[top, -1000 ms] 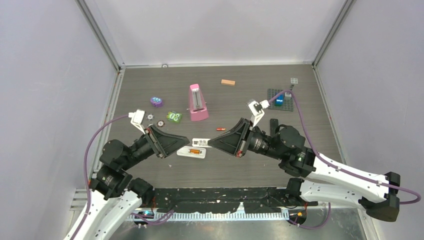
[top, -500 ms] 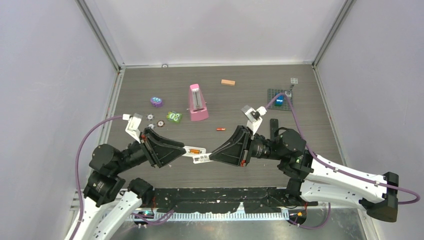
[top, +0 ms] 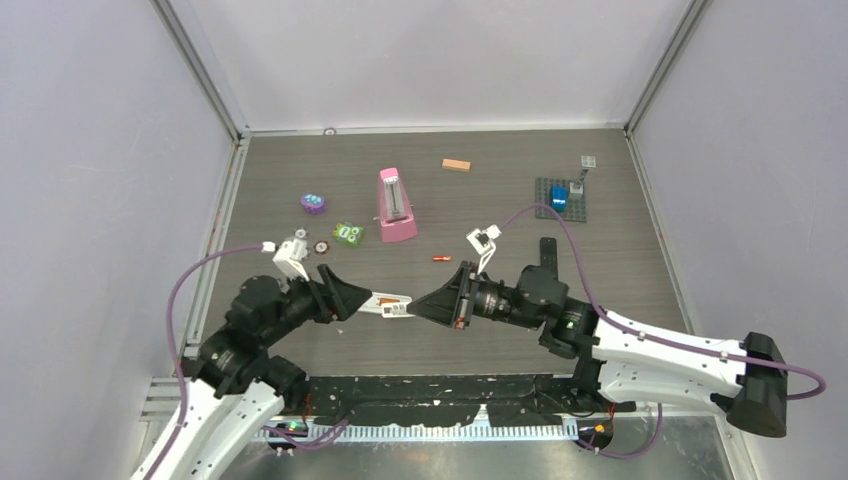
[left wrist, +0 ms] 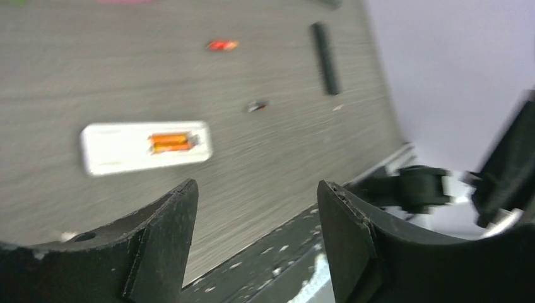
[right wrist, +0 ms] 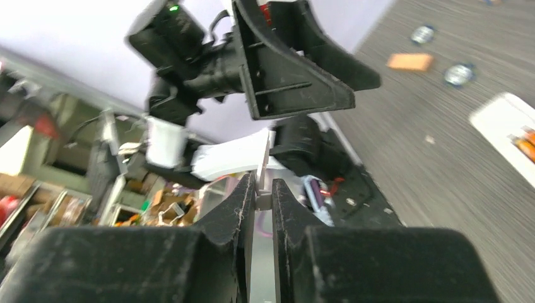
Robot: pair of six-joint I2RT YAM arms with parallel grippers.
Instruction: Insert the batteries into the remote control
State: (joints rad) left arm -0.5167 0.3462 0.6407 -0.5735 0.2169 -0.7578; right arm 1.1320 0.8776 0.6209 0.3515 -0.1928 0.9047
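The robot's right gripper needs to release the thin white battery cover, now seen edge-on between its jaws, at the white remote's open compartment (top: 388, 302) (right wrist: 525, 149), beside the orange battery.
The white remote (top: 380, 302) lies face down on the table with two orange batteries (top: 386, 300) in its open compartment. It also shows in the left wrist view (left wrist: 145, 146), with those batteries (left wrist: 170, 142). My left gripper (top: 366, 297) is open and empty at the remote's left end. My right gripper (top: 413, 305) is shut on the thin white battery cover (top: 398, 311), seen edge-on between its jaws (right wrist: 264, 173). A loose red-orange battery (top: 441, 258) lies behind the remote (left wrist: 222, 45).
A pink wedge-shaped object (top: 396, 205) stands at the back centre, with an orange-tan block (top: 456, 165) behind it. Purple (top: 313, 204) and green (top: 348, 233) toys and small discs (top: 321, 246) lie at the left. A dark baseplate (top: 545, 200) and a black bar (top: 547, 250) are at the right.
The right gripper has carried the cover from the remote's far side to its near right end. The left gripper has come down at the remote's left end. Both arms have turned lower.
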